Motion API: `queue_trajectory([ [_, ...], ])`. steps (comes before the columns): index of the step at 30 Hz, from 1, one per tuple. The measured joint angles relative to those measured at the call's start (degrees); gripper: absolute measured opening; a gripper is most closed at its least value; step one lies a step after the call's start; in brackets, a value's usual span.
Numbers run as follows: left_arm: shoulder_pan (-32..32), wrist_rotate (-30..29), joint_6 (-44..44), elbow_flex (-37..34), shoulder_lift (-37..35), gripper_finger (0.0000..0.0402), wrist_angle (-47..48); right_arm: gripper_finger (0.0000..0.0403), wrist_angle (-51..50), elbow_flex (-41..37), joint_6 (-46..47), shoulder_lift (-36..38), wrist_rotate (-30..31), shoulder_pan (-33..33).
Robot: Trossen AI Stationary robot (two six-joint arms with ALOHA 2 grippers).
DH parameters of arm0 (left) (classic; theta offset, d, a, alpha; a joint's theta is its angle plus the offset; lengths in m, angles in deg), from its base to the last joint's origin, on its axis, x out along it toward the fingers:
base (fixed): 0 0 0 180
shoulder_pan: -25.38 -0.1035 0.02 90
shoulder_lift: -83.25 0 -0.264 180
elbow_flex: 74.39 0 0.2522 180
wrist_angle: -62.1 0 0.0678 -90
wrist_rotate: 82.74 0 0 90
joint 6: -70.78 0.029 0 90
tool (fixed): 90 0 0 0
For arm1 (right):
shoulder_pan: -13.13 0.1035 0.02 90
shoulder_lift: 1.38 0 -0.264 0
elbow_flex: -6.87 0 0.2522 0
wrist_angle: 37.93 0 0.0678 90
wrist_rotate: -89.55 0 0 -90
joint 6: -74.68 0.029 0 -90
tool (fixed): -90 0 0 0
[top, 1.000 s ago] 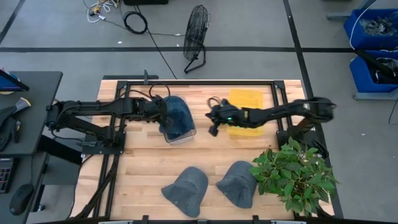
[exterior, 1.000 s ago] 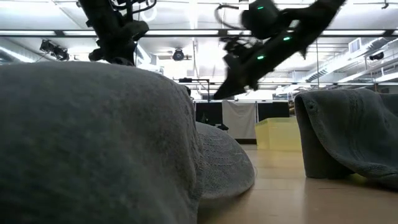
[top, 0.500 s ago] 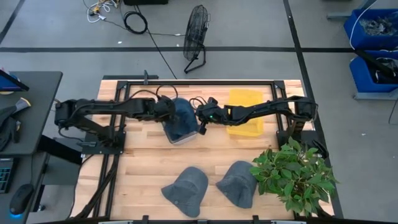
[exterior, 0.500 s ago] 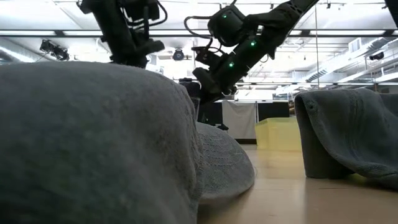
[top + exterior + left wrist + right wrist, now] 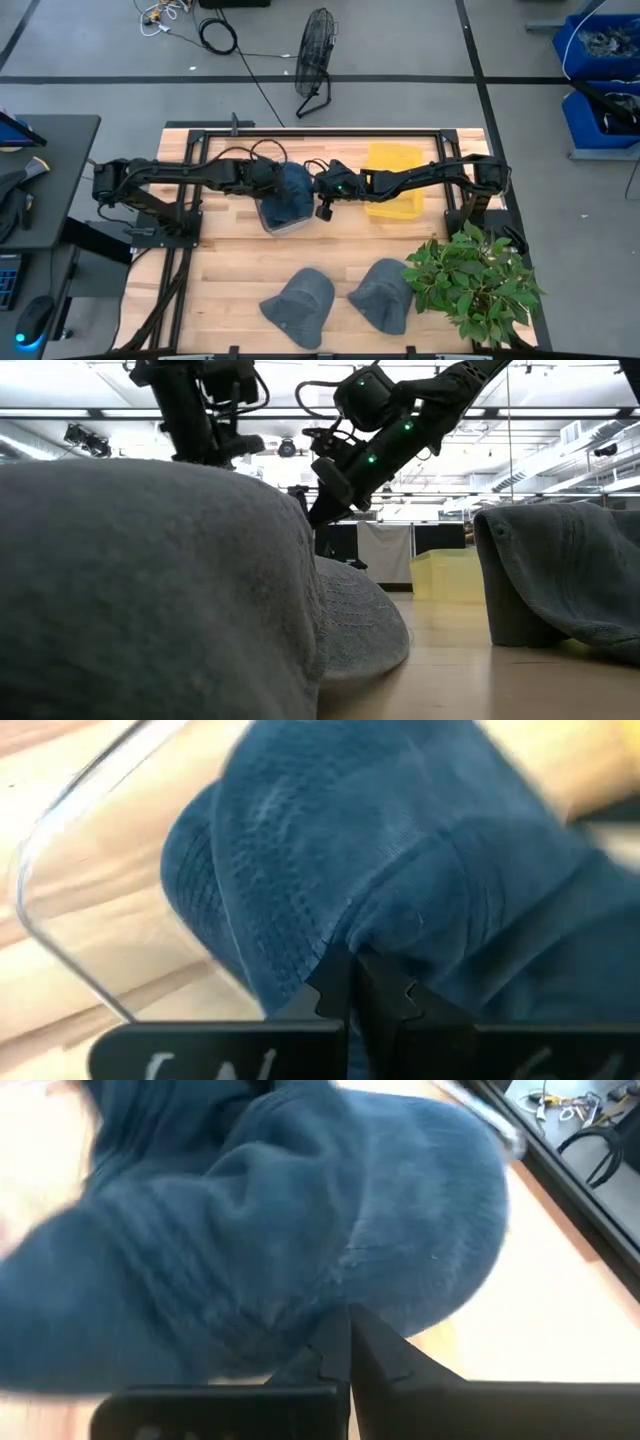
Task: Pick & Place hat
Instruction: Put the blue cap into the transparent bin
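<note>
The blue hat bunches up past the clear container's rim, so next I open my left gripper, grab the hat closer to its brim [image 5: 280, 860] and tuck it inside.
A blue hat [image 5: 292, 188] sits in a clear container [image 5: 277, 224] on the far half of the wooden table. My left gripper [image 5: 271, 183] comes in from the table's left and is shut on the hat [image 5: 300, 870]. My right gripper [image 5: 320, 196] comes in from the right, shut, with its tips at the hat's right side [image 5: 300, 1230]. In the low view both grippers stand behind a grey hat, the right gripper [image 5: 318, 510] slanting down. The container's clear wall [image 5: 60, 910] shows in the left wrist view. My left gripper pinches a raised fold of the blue hat's cloth [image 5: 352, 938] between its two fingers; the cloth bunches and creases toward the fingertips. The fingers come steeply down from the table's left. The hat rests in the clear container. My right gripper's shut fingertips [image 5: 338, 1342] meet the blue hat's rounded crown [image 5: 345, 1295] from the table's right, slanting down. Creases run toward the tips. Whether cloth is caught between the fingers I cannot tell.
Two grey hats [image 5: 299, 306] [image 5: 383, 294] lie near the table's near edge and fill the low view [image 5: 150, 590] [image 5: 560, 575]. A yellow bin [image 5: 393, 180] stands under the right arm. A potted plant [image 5: 478, 280] fills the near right corner.
My right gripper has swung toward the table's left, from beside the yellow bin to the blue hat's right side, staying shut. My left gripper has kept its hold on the hat.
</note>
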Motion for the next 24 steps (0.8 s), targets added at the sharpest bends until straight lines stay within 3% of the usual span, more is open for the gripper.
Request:
queue_trajectory([
  [4, 0.9, 0.6, 6.0, 0.0, 0.0, 0.0010, 6.5, 0.0000, 1.1, 0.0, -0.9, 0.0, -0.1, 0.0],
  [11, 3.8, 0.5, 12.1, 0.0, 0.1, 0.0010, 7.3, 0.0000, 4.2, 0.0, -2.2, 0.0, 0.1, 0.0],
  [18, 4.8, 9.9, 18.5, 0.0, 0.1, 0.0010, 7.4, 0.0000, 6.4, 0.0, -2.3, 0.0, 0.2, 0.0],
  [24, 4.8, 7.2, 17.3, -0.1, 0.1, 0.0010, 7.6, 0.0000, 8.4, 0.0, -2.2, 0.0, -4.4, 0.0],
])
